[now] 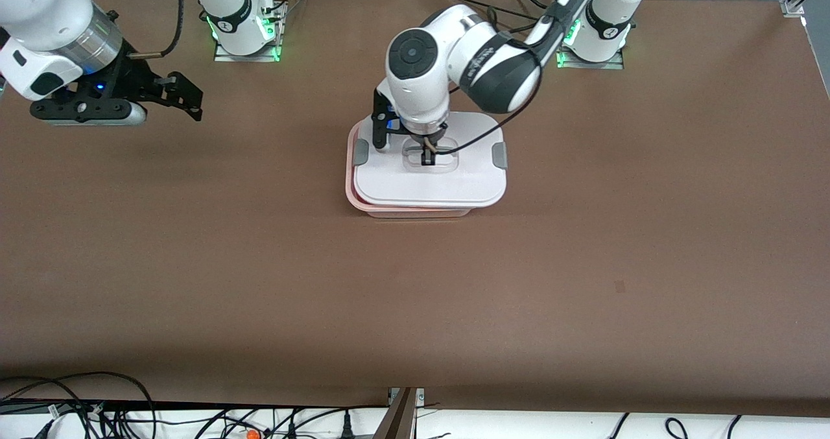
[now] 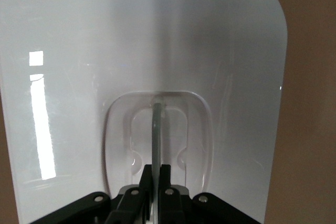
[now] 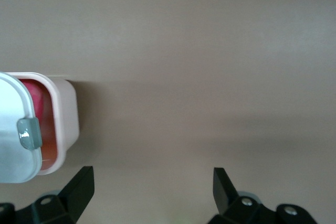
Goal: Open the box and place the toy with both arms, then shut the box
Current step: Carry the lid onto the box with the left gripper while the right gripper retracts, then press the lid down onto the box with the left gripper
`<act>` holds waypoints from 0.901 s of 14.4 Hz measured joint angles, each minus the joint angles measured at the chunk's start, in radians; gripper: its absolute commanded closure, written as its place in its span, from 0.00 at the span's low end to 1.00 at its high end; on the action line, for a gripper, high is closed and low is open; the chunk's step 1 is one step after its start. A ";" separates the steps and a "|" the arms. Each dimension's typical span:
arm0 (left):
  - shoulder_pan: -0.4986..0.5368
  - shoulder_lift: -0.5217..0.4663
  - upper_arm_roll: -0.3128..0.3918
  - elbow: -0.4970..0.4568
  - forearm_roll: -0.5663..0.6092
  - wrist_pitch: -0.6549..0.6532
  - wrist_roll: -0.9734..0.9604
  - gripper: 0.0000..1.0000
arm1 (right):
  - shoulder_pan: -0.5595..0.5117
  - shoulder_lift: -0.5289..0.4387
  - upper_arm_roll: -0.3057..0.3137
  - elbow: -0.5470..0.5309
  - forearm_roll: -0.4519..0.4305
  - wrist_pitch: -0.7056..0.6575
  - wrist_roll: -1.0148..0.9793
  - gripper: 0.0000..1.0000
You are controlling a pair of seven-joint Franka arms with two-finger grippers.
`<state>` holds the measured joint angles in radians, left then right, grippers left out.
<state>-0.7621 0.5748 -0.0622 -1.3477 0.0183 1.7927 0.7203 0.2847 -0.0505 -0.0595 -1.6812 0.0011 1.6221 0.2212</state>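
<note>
The robot's left gripper needs to release the white lid squarely on the pinkish tub's rim point(image 1: 417, 161), covering the part of the tub that shows.
The box is a pinkish tub point(image 1: 351, 196) in the middle of the table. Its white lid point(image 1: 428, 186) lies over it, shifted a little toward the left arm's end, so the tub's rim shows. My left gripper point(image 1: 428, 160) is shut on the lid's clear handle point(image 2: 156, 129), fingers point(image 2: 167, 178) pinching the thin bar. My right gripper point(image 1: 186, 100) is open and empty, up over the right arm's end of the table. The right wrist view shows the tub's wall point(image 3: 65, 114), the lid's edge with a grey clip point(image 3: 29, 133), and a hot-pink patch point(image 3: 32, 92) inside, likely the toy.
Grey clips point(image 1: 499, 155) sit on both short sides of the lid. The brown table point(image 1: 415, 296) is bare around the box. Cables lie along the edge nearest the front camera. The arms' bases stand along the edge farthest from it.
</note>
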 measured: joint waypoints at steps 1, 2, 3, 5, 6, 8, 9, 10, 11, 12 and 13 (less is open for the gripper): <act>-0.014 0.015 0.002 0.000 0.000 0.014 -0.016 1.00 | -0.007 -0.001 0.000 0.000 -0.008 0.000 -0.005 0.00; -0.022 0.025 0.004 0.000 0.000 0.026 -0.031 1.00 | -0.010 -0.001 0.000 0.000 -0.011 0.000 -0.006 0.00; -0.027 0.033 0.007 0.000 0.000 0.036 -0.043 1.00 | -0.011 -0.001 0.000 0.000 -0.013 0.000 -0.006 0.00; -0.028 0.039 0.011 0.000 0.000 0.055 -0.059 1.00 | -0.012 -0.001 -0.001 0.000 -0.016 0.000 -0.006 0.00; -0.028 0.040 0.014 0.000 0.000 0.059 -0.066 1.00 | -0.013 -0.001 -0.002 0.000 -0.016 0.000 -0.006 0.00; -0.028 0.041 0.016 0.000 0.000 0.063 -0.071 1.00 | -0.015 -0.002 -0.002 0.002 -0.016 0.000 -0.006 0.00; -0.028 0.043 0.016 0.000 0.000 0.065 -0.073 1.00 | -0.016 -0.002 -0.002 0.008 -0.016 -0.003 -0.006 0.00; -0.028 0.044 0.017 0.000 0.000 0.067 -0.073 1.00 | -0.017 -0.002 -0.002 0.016 -0.016 -0.008 -0.006 0.00; -0.028 0.045 0.017 0.000 0.000 0.068 -0.074 1.00 | -0.019 -0.002 -0.002 0.023 -0.016 -0.012 -0.006 0.00; -0.028 0.046 0.017 0.000 0.000 0.072 -0.074 1.00 | -0.019 -0.002 -0.002 0.029 -0.017 -0.018 -0.006 0.00; -0.028 0.048 0.017 0.000 0.000 0.081 -0.074 1.00 | -0.020 0.000 -0.002 0.030 -0.018 -0.025 -0.004 0.00</act>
<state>-0.7902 0.6228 -0.0452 -1.3474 0.0186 1.8733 0.6459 0.2646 -0.0509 -0.0620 -1.6509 -0.0166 1.5972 0.2169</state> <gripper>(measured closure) 0.930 0.000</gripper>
